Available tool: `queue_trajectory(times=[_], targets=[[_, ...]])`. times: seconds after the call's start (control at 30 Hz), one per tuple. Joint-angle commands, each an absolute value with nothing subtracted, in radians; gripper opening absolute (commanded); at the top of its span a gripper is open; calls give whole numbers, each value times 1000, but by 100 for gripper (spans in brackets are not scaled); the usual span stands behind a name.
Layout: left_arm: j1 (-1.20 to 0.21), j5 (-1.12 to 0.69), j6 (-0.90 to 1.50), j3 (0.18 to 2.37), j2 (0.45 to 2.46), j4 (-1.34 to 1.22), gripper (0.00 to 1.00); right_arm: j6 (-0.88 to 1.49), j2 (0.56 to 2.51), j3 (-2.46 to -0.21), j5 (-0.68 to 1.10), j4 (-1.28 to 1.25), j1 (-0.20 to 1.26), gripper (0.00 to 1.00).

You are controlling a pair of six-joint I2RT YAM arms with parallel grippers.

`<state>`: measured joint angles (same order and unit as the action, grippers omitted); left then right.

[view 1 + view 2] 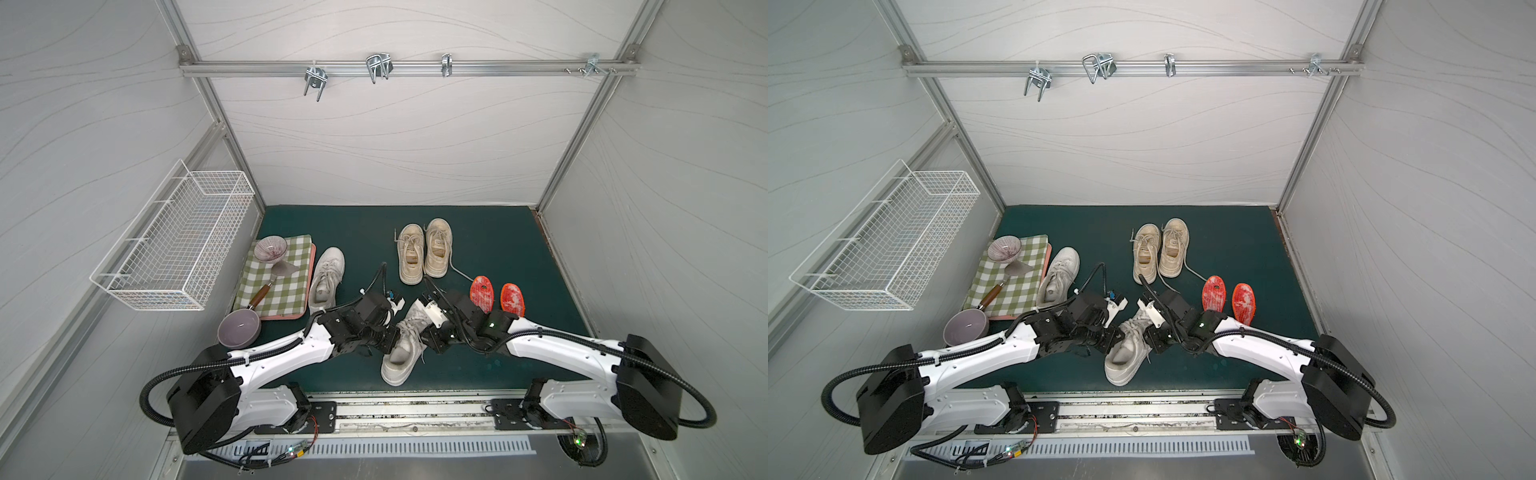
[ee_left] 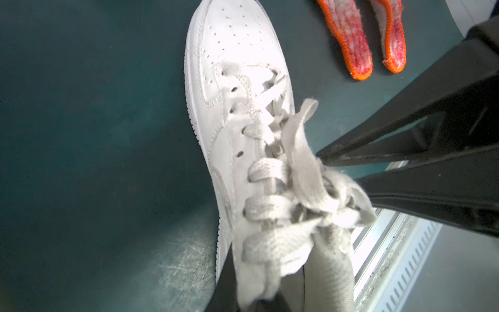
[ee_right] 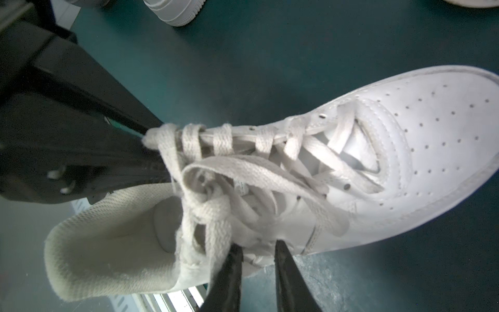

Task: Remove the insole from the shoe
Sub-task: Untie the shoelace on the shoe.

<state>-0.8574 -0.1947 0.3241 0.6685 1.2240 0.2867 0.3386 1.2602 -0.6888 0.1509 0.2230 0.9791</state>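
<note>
My right gripper should take hold of the lace (image 3: 220,243) next to the knot and pull it loose before it reaches the insole, because the lace knot holds the shoe shut over its tongue.
A white lace-up shoe (image 1: 394,370) (image 1: 1121,368) lies near the table's front edge, toe pointing away. Through its opening the pale heel end of the insole (image 3: 164,224) shows; the rest of it is hidden. My left gripper (image 1: 395,333) (image 1: 1113,335) (image 2: 253,299) is shut on the shoe's lace-side edge by the tongue, mostly covered by laces. Across from it, my right gripper (image 1: 424,337) (image 1: 1148,338) (image 3: 258,250) is open by a narrow gap, its fingertips (image 3: 233,259) at the shoe's laces.
Two orange-edged red insoles (image 1: 482,293) (image 1: 512,299) lie just beyond my right arm. A beige pair of shoes (image 1: 411,253) stands behind. Left of centre are another white sneaker (image 1: 328,274), a checked cloth (image 1: 286,291) with a spatula, two bowls (image 1: 239,328) (image 1: 270,248), and a wall-mounted wire basket (image 1: 174,245).
</note>
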Motion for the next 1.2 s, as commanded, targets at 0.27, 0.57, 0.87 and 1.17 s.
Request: queue_trajectory(times=[0.27,0.57,0.87,1.17], targets=[[-883,-314,278,715,1263,200,0,304,1294,-727,131,178,993,31],[-902,-321,271,734,1295,215,0,312,1296,-740,52,188,1015,16],[-901,-232,291,710,1253,223,0,362,1241,-717,-104,250,1008,0],[-890,-128,319,681,1195,229,0,400,1183,-676,-112,284,945,0]])
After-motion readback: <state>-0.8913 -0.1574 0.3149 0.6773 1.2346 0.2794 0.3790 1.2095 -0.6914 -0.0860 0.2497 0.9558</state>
